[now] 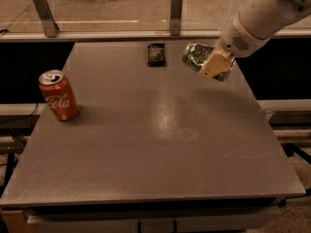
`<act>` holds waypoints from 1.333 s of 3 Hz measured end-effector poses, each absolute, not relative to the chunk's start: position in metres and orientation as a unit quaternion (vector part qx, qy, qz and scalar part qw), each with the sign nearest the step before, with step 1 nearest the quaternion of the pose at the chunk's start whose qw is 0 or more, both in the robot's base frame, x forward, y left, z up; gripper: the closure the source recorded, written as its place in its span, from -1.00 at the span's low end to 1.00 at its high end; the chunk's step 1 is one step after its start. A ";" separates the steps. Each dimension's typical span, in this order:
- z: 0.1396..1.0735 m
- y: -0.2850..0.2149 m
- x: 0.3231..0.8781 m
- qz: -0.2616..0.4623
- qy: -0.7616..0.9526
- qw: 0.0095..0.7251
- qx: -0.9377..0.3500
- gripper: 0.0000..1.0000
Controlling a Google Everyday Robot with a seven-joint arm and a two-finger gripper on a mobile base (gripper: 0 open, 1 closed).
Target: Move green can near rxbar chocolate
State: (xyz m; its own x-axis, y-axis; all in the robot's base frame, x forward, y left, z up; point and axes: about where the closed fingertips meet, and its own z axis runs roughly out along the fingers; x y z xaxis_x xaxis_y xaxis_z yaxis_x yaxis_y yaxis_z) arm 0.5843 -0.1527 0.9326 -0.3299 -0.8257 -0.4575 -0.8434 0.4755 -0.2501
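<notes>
The robot's gripper should release the green can on the grey table (174,66), close against the near corner of the rxbar chocolate.
The green can (197,56) is shiny green and silver. It is held tilted on its side in the air above the table's far right part. My gripper (214,64) is shut on it, with a tan finger (212,64) across its front. The white arm reaches in from the upper right. The rxbar chocolate (156,54) is a small dark flat wrapper lying near the table's far edge, a short way left of the can.
A red Coca-Cola can (59,95) stands upright at the table's left edge. The grey table (160,144) has a railing with metal posts (176,6) behind its far edge.
</notes>
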 end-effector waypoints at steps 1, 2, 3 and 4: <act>0.919 -0.125 0.625 0.047 0.813 0.268 -0.514 1.00; 0.902 -0.104 0.660 0.078 0.815 0.256 -0.513 1.00; 0.881 -0.086 0.679 0.104 0.816 0.240 -0.515 1.00; 0.864 -0.077 0.692 0.116 0.819 0.224 -0.516 0.66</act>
